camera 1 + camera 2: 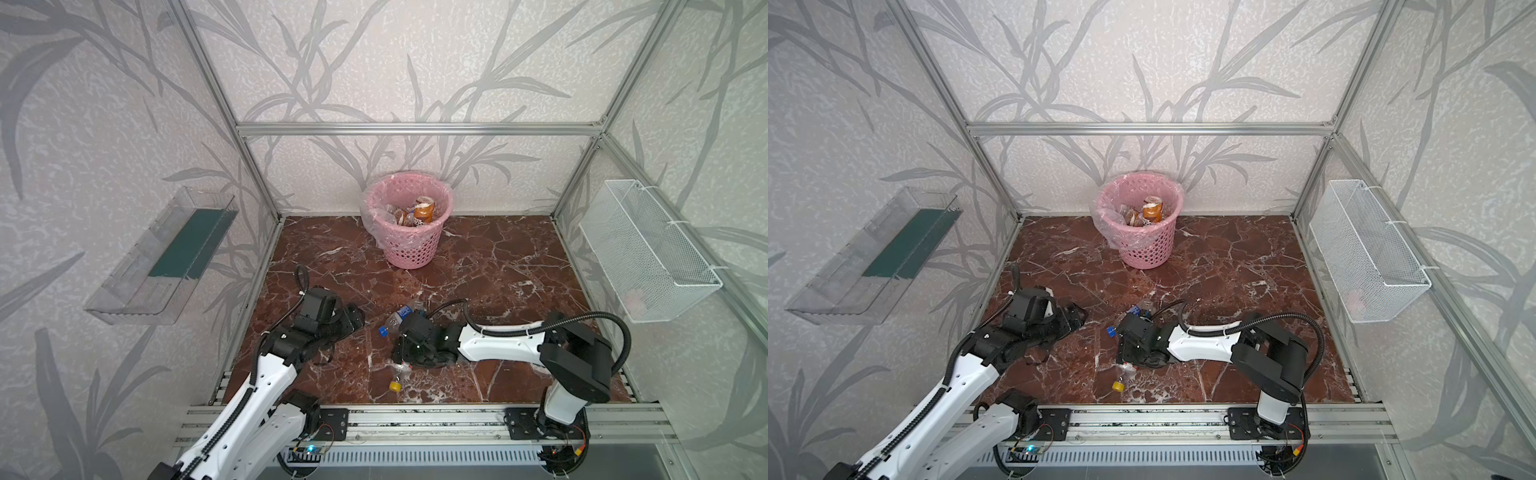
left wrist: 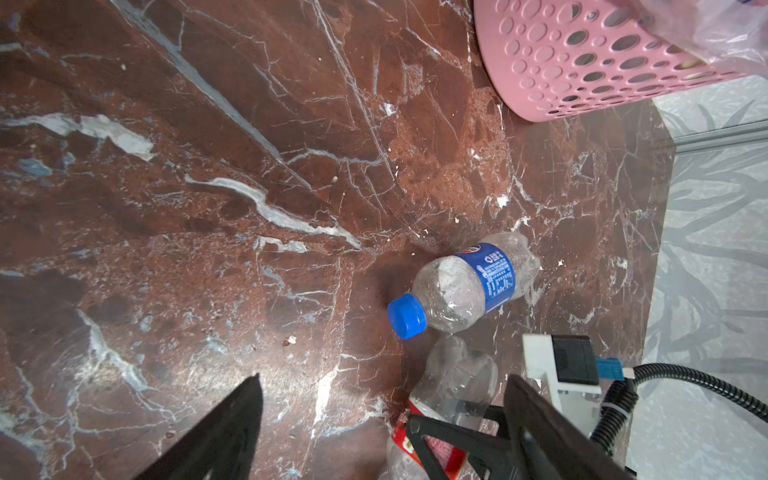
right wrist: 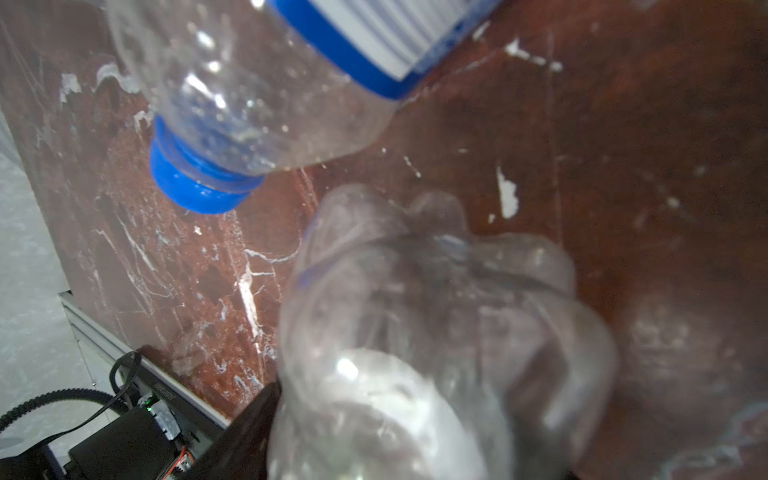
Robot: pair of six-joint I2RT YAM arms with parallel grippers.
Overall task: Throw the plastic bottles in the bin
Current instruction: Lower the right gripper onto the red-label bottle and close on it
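Observation:
The red-label bottle is lying at a slant in my right gripper next to the blue-label bottle, so next I pull it clear, open and regrip its red label [image 2: 442,450].
The pink bin [image 1: 411,249] [image 1: 1144,249] stands at the back, with orange-brown wrapped bottles [image 1: 424,212] inside its liner. A clear bottle with a blue label and blue cap [image 1: 397,318] [image 2: 461,286] [image 3: 257,83] lies on the marble floor. Beside it lies a crumpled clear bottle with a red label and yellow cap [image 1: 400,369] [image 2: 453,386]. My right gripper [image 1: 405,357] [image 3: 415,374] reaches down over it, a finger to each side. My left gripper [image 1: 353,318] [image 2: 384,377] hovers above the floor to the left, open and holding nothing.
A clear acrylic tray [image 1: 166,257] hangs on the left wall and a white wire basket [image 1: 648,253] on the right wall. Aluminium posts frame the cell, and a rail [image 1: 415,419] runs along the front edge. The floor [image 1: 498,270] is red-brown marble.

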